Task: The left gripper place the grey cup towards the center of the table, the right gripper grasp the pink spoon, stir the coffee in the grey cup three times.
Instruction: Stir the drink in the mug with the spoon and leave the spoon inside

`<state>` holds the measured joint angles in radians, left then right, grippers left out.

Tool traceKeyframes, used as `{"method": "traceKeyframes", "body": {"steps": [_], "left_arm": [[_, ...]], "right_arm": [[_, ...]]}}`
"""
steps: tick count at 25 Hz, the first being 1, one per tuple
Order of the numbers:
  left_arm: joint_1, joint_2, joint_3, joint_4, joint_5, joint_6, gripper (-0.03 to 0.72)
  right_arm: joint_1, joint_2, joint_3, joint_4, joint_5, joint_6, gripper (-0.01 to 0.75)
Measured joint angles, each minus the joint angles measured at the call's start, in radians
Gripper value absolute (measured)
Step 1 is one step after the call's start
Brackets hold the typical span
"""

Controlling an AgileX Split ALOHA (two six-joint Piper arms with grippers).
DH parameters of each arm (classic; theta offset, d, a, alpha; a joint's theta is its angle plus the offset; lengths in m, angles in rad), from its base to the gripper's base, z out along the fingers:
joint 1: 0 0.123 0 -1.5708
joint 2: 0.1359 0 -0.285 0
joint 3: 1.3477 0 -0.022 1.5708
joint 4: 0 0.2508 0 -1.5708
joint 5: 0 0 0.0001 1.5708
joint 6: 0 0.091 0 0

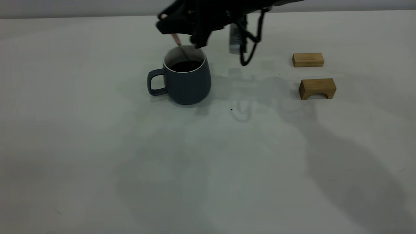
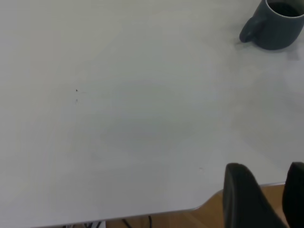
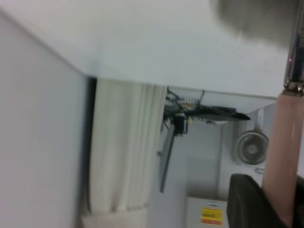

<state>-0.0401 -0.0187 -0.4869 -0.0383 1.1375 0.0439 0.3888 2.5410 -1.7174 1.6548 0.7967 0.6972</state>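
Observation:
Next, I release the right gripper's pink spoon against the grey cup's rim (image 1: 168, 60) above the cup's handle.
The grey cup (image 1: 185, 79) stands upright near the middle of the table (image 1: 97, 152), handle toward the left, with dark coffee (image 1: 186, 66) inside. Just above its rim, my right gripper (image 1: 178, 32) is shut on the pink spoon (image 1: 175, 39). The spoon's thin metal neck slants down into the coffee and its bowl is hidden there. In the right wrist view the pink spoon (image 3: 282, 152) runs between the dark fingers (image 3: 249, 204). My left gripper (image 2: 273, 190) is open and holds nothing. It hangs over the table's edge, far from the grey cup (image 2: 278, 23).
Two tan wooden blocks lie to the right of the cup, a flat one (image 1: 308, 59) farther back and an arched one (image 1: 317, 88) nearer. A tiny dark speck (image 1: 231, 109) marks the table in front of the cup.

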Motion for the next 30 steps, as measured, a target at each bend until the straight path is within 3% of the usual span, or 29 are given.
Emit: {"method": "traceKeyframes", "body": {"steps": [5,9,14,22,30], "left_arm": [[0.0,0.0,0.0,0.001,0.0,0.0,0.276],[0.0,0.0,0.0,0.001,0.0,0.0,0.276],[0.0,0.0,0.0,0.001,0.0,0.0,0.276],[0.0,0.0,0.0,0.001,0.0,0.0,0.276],[0.0,0.0,0.0,0.001,0.0,0.0,0.276]], "right_arm": [[0.007,0.001,0.0,-0.03,0.026,0.173,0.143],[0.043,0.01,-0.025,0.005,0.025,0.07,0.143],[0.025,0.013,-0.031,-0.01,0.026,-0.037,0.143],[0.014,0.018,-0.031,-0.097,0.055,0.238,0.143],[0.046,0.018,-0.032,-0.034,0.026,0.002,0.143]]}}
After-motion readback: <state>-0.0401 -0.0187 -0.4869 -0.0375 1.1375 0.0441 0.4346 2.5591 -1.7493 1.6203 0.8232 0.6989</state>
